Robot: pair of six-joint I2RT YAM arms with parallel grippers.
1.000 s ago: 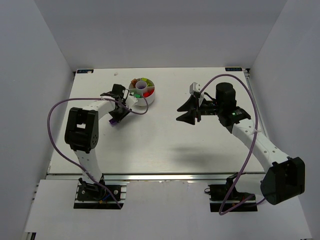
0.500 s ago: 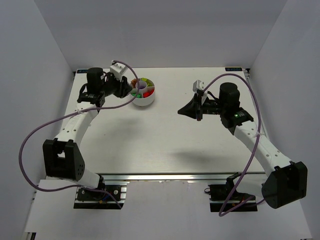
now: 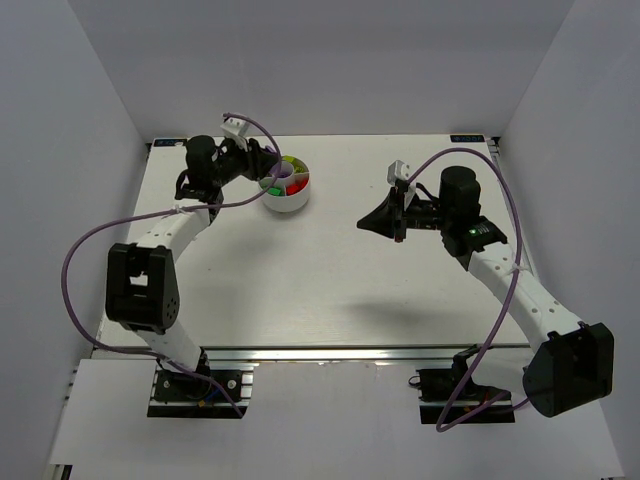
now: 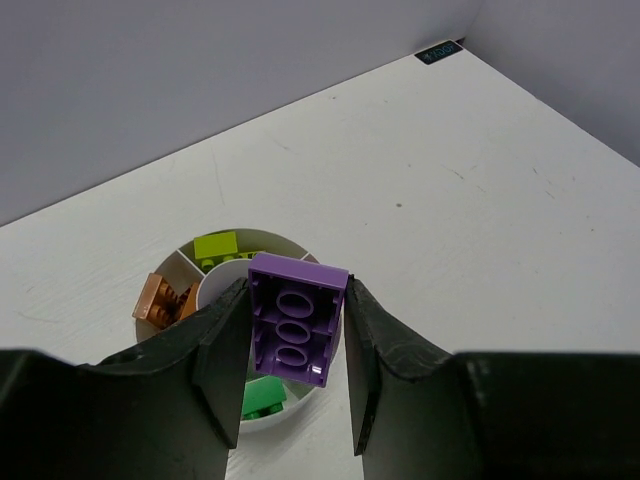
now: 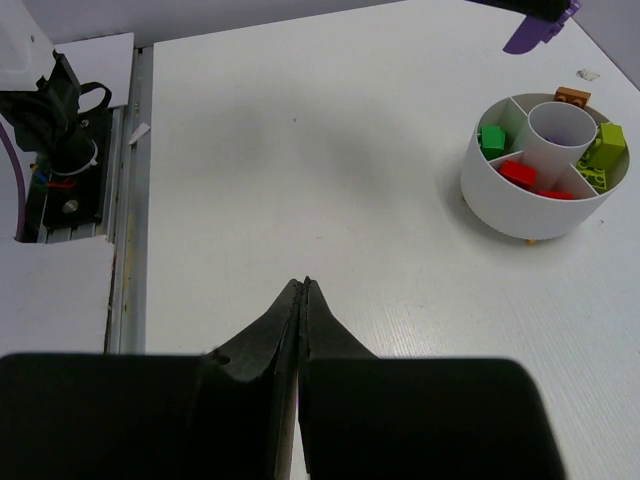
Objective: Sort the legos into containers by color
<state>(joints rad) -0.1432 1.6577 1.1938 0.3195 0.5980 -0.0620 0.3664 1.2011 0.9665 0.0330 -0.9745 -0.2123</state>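
Note:
My left gripper will let go of the purple lego inside the centre hollow of the round white dish [image 3: 284, 171] [image 4: 246, 308].
My left gripper [image 4: 296, 300] is shut on a purple lego [image 4: 295, 320], held studs-down well above the round white dish [image 4: 262, 422], over its left rim. The wedge sections hold an orange lego [image 4: 163, 300], a lime one [image 4: 215, 245] and a green one [image 4: 262, 398]. From above, the left gripper [image 3: 262, 165] hangs over the dish's [image 3: 286, 206] left rim. The right wrist view shows the dish [image 5: 520, 215] with green [image 5: 491, 137], red [image 5: 517, 172] and lime [image 5: 605, 150] legos. My right gripper [image 3: 366, 222] [image 5: 303, 285] is shut and empty, well right of the dish.
A small white scrap [image 5: 587, 74] lies on the table beyond the dish. The table's near edge with its metal rail [image 5: 125, 200] and the left arm's base [image 5: 60, 130] shows in the right wrist view. White walls enclose the table on three sides.
The left arm has swung up from the table left of the dish to above it, carrying the purple lego. The right gripper has closed and stayed in place.

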